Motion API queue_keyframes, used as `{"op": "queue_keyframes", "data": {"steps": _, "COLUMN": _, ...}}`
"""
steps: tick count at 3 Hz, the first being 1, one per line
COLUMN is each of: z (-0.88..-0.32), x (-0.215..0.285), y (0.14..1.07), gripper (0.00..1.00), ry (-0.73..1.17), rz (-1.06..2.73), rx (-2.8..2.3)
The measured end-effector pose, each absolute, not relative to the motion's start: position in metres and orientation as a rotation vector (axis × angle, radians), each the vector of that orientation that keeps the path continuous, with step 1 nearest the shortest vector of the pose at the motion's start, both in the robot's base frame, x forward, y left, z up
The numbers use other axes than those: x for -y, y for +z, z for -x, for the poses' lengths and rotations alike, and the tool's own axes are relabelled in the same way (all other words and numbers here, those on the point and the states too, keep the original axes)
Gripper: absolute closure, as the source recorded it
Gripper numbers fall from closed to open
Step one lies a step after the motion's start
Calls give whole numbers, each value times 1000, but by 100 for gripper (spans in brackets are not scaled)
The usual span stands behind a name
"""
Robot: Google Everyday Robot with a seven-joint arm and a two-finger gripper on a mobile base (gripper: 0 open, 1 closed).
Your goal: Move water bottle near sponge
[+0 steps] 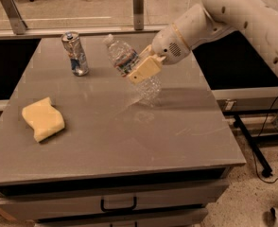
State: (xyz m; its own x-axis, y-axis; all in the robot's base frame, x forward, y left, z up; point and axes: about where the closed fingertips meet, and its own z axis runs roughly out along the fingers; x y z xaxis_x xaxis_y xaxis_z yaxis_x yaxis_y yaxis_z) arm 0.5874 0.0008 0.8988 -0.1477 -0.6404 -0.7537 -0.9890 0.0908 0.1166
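My gripper has the water bottle to place. I should set it down on the table point(64, 99) against the sponge's back edge, toward the can.
The water bottle point(125, 60) is clear ribbed plastic with a white cap and a coloured label band. It is tilted, cap toward the upper left, lifted above the grey table point(186, 141). My gripper point(143, 69) is shut on the bottle's middle, with a tan finger pad across it. The white arm reaches in from the upper right. The sponge point(43, 119), a pale yellow wavy foam block, lies flat at the table's left side, well to the left and nearer the front than the bottle.
A silver-blue can point(75, 54) stands upright at the back left, just left of the bottle's cap. A glass barrier with metal posts point(138, 1) runs behind the table. Drawers with a handle point(118, 204) sit below the front edge. Cables lie on the floor at right.
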Motion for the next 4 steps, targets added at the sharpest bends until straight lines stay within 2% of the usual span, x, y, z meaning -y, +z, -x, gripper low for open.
{"op": "queue_keyframes", "data": {"steps": 2, "z": -567, "x": -108, "y": 887, "gripper": 100, "ry": 1051, "rz": 1574, "rx": -2072}}
{"op": "queue_keyframes", "data": {"steps": 3, "z": -554, "x": -141, "y": 874, "gripper": 100, "ry": 1116, "rz": 1575, "rx": -2180}}
{"op": "queue_keyframes", "data": {"steps": 4, "z": -535, "x": -163, "y": 865, "gripper": 82, "ry": 1129, "rz": 1612, "rx": -2279}}
